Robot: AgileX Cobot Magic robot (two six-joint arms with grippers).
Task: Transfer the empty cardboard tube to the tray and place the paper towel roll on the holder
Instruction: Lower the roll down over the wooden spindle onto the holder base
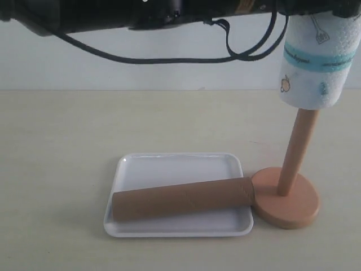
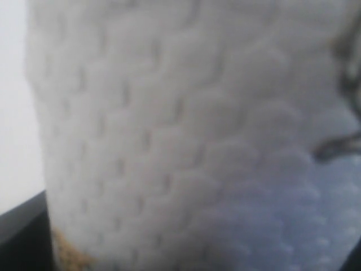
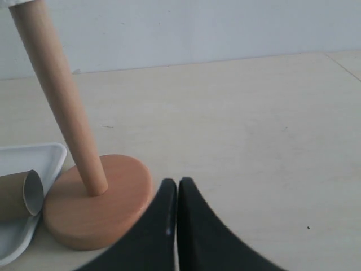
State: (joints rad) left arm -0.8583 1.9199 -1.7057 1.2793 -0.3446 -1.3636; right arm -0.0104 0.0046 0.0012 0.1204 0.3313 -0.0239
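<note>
The paper towel roll will be let go by my left gripper down on the holder's round base (image 1: 281, 204), around the wooden pole. The roll is already around the pole's upper part but still hangs high above the base.
The white printed paper towel roll (image 1: 313, 62) hangs upright over the top of the holder's wooden pole (image 1: 297, 149), well above its round base (image 1: 287, 202). My left gripper (image 1: 316, 8) grips the roll from the side and is mostly cut off by the frame edge. The roll's embossed paper (image 2: 169, 130) fills the left wrist view, with a dark finger (image 2: 20, 237) beside it. The brown cardboard tube (image 1: 183, 199) lies slantwise in the white tray (image 1: 175, 161), one end touching the holder's base. My right gripper (image 3: 177, 183) is shut and empty, away from the base (image 3: 96, 209) and out of the exterior view.
The left arm and its cables (image 1: 169, 34) stretch across the top of the exterior view. The pale tabletop (image 1: 56, 169) lies around the tray and holder. In the right wrist view the tube's open end (image 3: 31, 193) sits at the tray corner (image 3: 42, 155).
</note>
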